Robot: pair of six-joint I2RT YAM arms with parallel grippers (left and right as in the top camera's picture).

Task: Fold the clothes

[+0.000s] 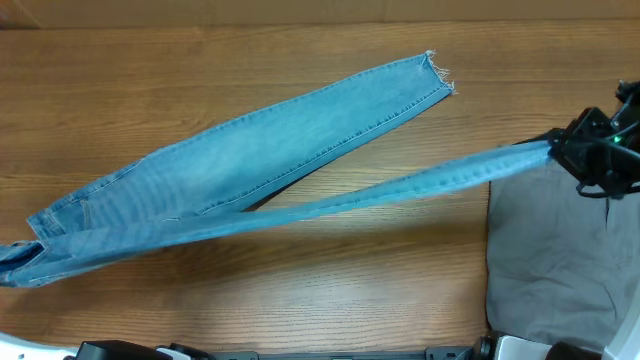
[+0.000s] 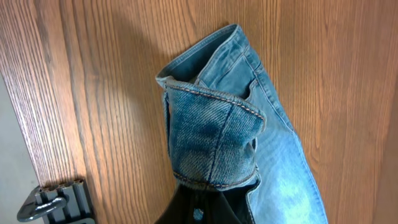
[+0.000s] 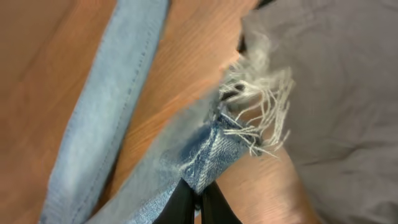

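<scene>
Next, I release the lifted jeans leg's hem with my right gripper atop the flat leg's frayed hem [image 1: 438,73].
Light blue denim jeans [image 1: 250,160] lie across the wooden table, one leg flat with its frayed hem [image 1: 437,72] at the back right. The other leg is stretched taut toward my right gripper [image 1: 560,150], which is shut on its frayed ankle hem [image 3: 249,106] above the table. In the right wrist view the black fingers [image 3: 180,202] pinch the denim seam. My left gripper [image 2: 199,208] is shut on the folded waistband [image 2: 211,143] at the table's left edge; in the overhead view only the waist end [image 1: 20,262] shows there. Grey trousers [image 1: 555,250] lie at the right.
The grey trousers [image 3: 336,81] lie directly under and beside the right gripper. A black clamp fixture [image 2: 53,199] sits at the table's edge in the left wrist view. Black arm bases [image 1: 130,350] line the front edge.
</scene>
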